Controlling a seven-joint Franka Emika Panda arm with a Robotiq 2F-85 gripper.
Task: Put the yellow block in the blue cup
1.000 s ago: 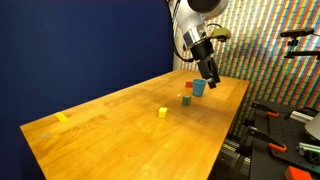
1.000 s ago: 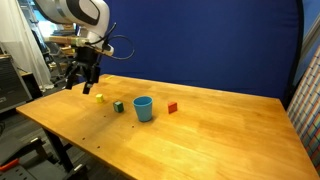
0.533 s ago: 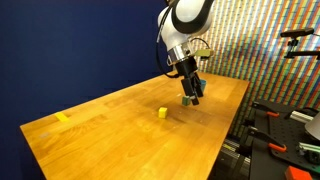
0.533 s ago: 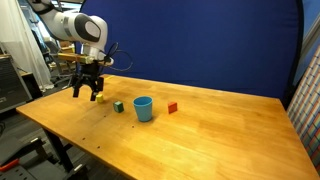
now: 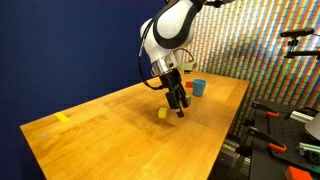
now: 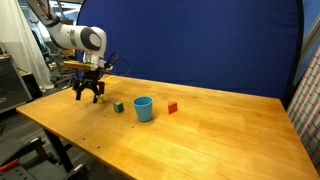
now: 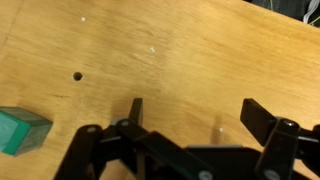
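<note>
Next, I will close my gripper on the sides of the yellow block point(image 5: 163, 113), which is on the table farther from the blue cup than my fingers are.
The yellow block point(image 5: 163, 113) is a tiny cube on the wooden table, just beside my gripper point(image 5: 179, 107), which hangs low over the table and is open and empty. In an exterior view the block can be seen right beside my gripper. The blue cup point(image 5: 199, 87) stands upright further along the table; it also shows in an exterior view point(image 6: 143, 108). In the wrist view my open fingers point(image 7: 198, 112) frame bare wood, and the yellow block is out of view.
A green block point(image 6: 118, 106) lies between my gripper and the cup, and shows at the left edge of the wrist view point(image 7: 22, 130). A red block point(image 6: 172, 107) lies beyond the cup. A yellow tape strip point(image 5: 62, 117) is stuck near the table's far end.
My arm has moved away from the cup's end of the table and come down low next to the yellow block. The blocks and the cup have not moved.
</note>
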